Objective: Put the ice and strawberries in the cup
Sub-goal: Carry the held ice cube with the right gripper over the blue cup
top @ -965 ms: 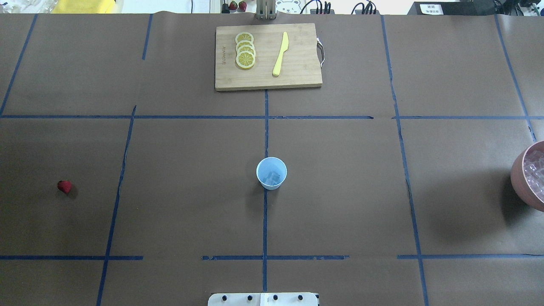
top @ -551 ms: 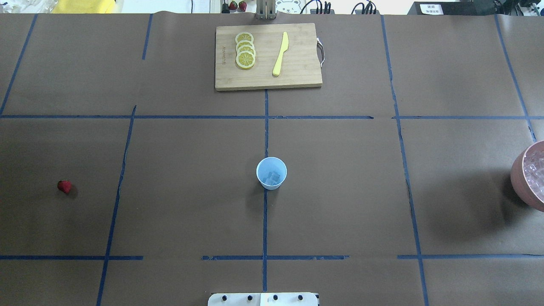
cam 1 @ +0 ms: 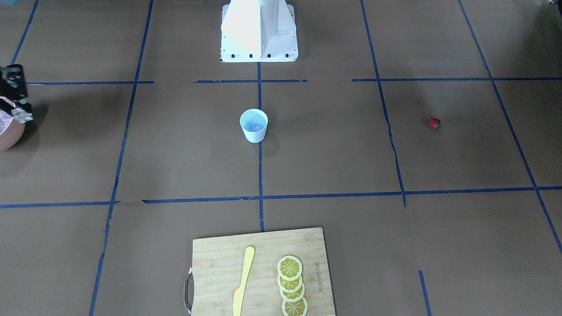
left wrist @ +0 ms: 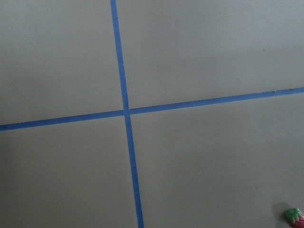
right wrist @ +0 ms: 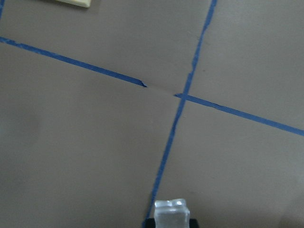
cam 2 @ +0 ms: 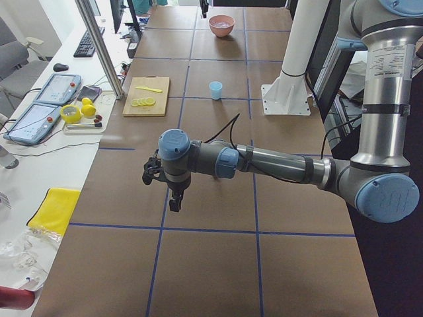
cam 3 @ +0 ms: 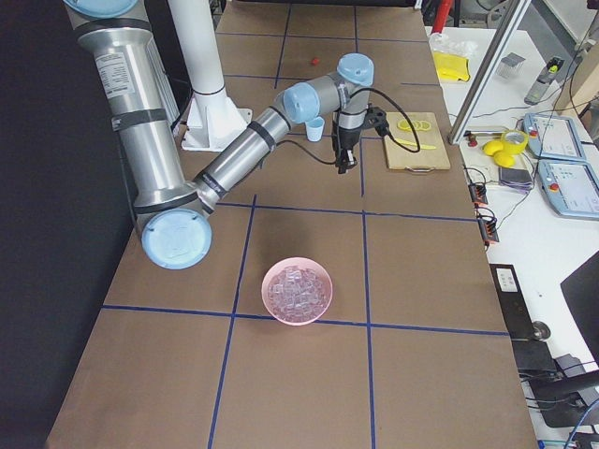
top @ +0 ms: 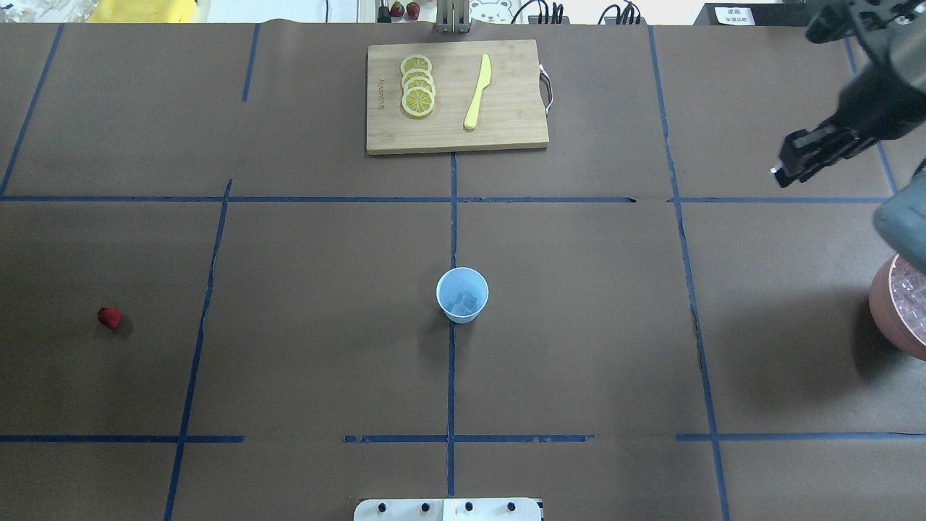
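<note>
I need to use my right gripper to let go of its ice cube, so that it lands onto the ice cubes inside the blue cup (cam 1: 255, 127).
The white cup (top: 462, 294) with a pale blue inside stands at the table's middle, with ice cubes (top: 463, 304) in it. My right gripper (top: 785, 170) hangs high over the right side, shut on one ice cube (right wrist: 172, 210). It is apart from the cup and beyond the pink bowl (top: 901, 307) of ice. The strawberry (top: 109, 318) lies alone at the far left; it also shows in the left wrist view (left wrist: 295, 216). My left gripper (cam 2: 173, 203) shows only in the exterior left view, above the table; I cannot tell if it is open or shut.
A wooden cutting board (top: 506, 130) at the back middle carries lemon slices (top: 417, 85) and a yellow knife (top: 477, 92). Blue tape lines cross the brown table. The robot's base (cam 1: 259, 30) stands at the near edge in front of the cup.
My right arm has come into the overhead view at the upper right and now covers part of the pink bowl. The cup and the strawberry have not moved.
</note>
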Robot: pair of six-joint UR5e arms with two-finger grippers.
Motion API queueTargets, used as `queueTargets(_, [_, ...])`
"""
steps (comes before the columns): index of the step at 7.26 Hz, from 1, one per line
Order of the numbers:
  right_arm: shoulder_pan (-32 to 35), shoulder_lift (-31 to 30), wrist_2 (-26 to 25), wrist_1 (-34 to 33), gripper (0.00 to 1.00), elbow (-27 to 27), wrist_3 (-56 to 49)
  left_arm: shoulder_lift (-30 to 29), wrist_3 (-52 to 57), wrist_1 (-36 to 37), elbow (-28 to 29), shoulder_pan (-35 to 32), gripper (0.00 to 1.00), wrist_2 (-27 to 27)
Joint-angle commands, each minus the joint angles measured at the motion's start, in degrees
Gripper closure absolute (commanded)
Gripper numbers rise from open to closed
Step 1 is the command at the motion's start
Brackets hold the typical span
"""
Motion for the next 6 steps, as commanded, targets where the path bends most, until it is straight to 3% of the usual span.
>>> queueTargets(1, [-11.72, 10.13, -4.21, -0.56, 1.00, -1.95, 18.64, -0.12, 0.00, 0.00, 0.26, 0.00, 0.00, 0.09])
queueTargets(4, [-23.96, 21.05, -11.59, 0.14, 1.00, -9.07, 33.46, -0.12, 0.00, 0.00, 0.70, 0.00, 0.00, 0.09])
queueTargets(6, [-28.10, 25.18, -14.13, 7.23, 1.00, -17.21, 39.44, -0.12, 0.00, 0.00, 0.70, 0.00, 0.00, 0.18])
